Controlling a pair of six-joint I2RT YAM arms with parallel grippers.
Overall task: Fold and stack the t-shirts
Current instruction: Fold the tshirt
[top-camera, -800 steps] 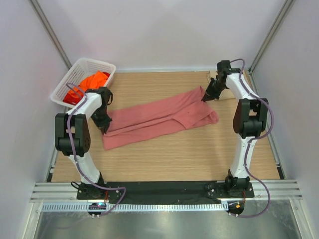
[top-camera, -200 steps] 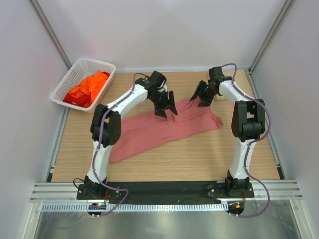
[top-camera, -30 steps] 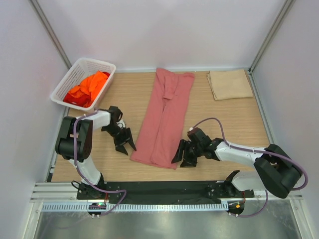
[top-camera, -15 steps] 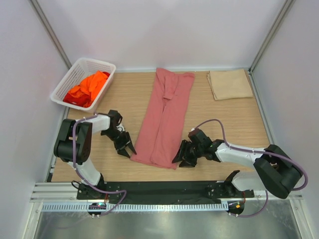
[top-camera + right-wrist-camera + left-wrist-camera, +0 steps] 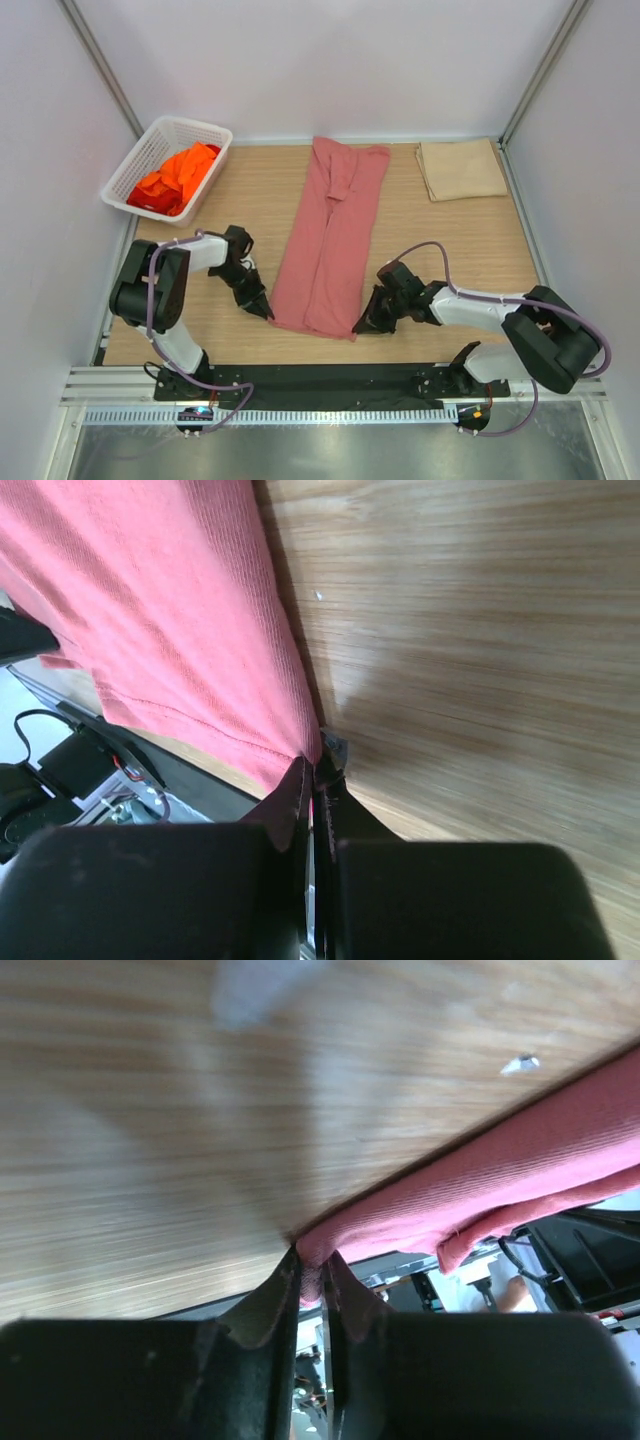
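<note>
The salmon-pink t-shirt slants from far end to near end, so I will straighten it before my left gripper takes the t-shirt's side [image 5: 279, 296] above its corner.
A salmon-pink t-shirt [image 5: 330, 240] lies folded into a long strip, running from the table's back edge to near the front. My left gripper [image 5: 264, 309] is shut on its near left corner; in the left wrist view [image 5: 312, 1260] pink cloth [image 5: 480, 1185] sits pinched between the jaws. My right gripper [image 5: 362, 322] is shut on the near right corner; the right wrist view [image 5: 316, 765] shows the shirt's hem [image 5: 180, 630] clamped between the closed jaws. Orange and red t-shirts [image 5: 172, 178] lie heaped in the basket.
A white lattice basket [image 5: 137, 165] stands at the back left corner. A folded tan cloth [image 5: 460, 168] lies at the back right. The black base rail [image 5: 320, 378] runs along the near edge.
Both grippers moved inward to the pink shirt's near corners and closed on them. A second ago they were open and just beside the shirt. Before that, the shirt itself was turned from lying crosswise to running from back to front.
</note>
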